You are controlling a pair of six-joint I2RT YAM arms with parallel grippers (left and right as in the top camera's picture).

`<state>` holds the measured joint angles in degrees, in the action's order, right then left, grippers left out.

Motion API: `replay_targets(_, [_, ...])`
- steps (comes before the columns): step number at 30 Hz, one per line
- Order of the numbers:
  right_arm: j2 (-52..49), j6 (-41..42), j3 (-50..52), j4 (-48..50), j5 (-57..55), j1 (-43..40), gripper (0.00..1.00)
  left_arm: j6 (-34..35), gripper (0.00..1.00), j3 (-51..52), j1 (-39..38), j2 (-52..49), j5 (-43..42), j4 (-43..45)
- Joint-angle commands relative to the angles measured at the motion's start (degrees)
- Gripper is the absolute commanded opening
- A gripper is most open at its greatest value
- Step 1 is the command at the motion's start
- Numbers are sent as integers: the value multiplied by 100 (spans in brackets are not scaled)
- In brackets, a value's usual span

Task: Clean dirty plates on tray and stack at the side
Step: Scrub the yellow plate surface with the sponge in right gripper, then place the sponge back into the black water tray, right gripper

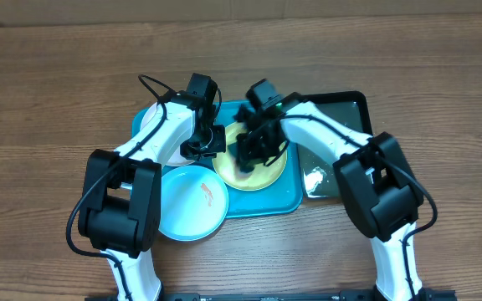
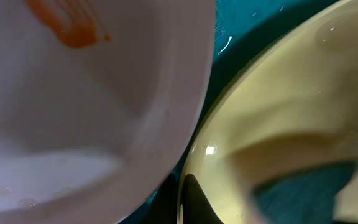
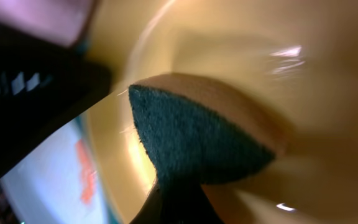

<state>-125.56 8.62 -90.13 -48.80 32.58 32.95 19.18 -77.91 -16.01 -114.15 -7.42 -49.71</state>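
The robot's right gripper needs to release the dark green sponge in the front half of the black basin (image 1: pixel 343 165) next to the tray. The sponge is now pressed on the yellow plate.
The yellow plate (image 1: pixel 266 171) lies mid-tray on the teal tray (image 1: pixel 287 201). My left gripper (image 1: pixel 212 144) is shut on its left rim, with one finger inside the rim in the left wrist view (image 2: pixel 191 202). My right gripper (image 1: pixel 253 149) is shut on a dark green sponge (image 3: pixel 191 143) pressed on the yellow plate (image 3: pixel 247 50). The white plate (image 2: pixel 73 106) has an orange smear and sits at the tray's back left, mostly hidden under my left arm (image 1: pixel 151 125). The light blue plate (image 1: pixel 191 201) has an orange smear and overhangs the tray's front left.
A black rectangular basin (image 1: pixel 346 104) holding water stands against the tray's right side. Wooden table surrounds the tray. The two arms are close together over the tray's middle.
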Motion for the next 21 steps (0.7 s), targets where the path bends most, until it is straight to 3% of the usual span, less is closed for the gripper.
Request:
replay_targets(1, [105,-249,-466,-192,828,-94,4,55,4,55,-15,-7,35,26])
replay_targets(8, [809,-254,-1338,-1384,369,-793,4,55,4,55,-15,-7,35,24])
replay_targets(17, [1368,-260,-1360,-3259,-2326,-1766,4,55,4,55,-15,-7,33,26])
replay_targets(21, [1366,-94,-929,-3403,-2837,-2057,4,55,4,55,-15,-7,31,24])
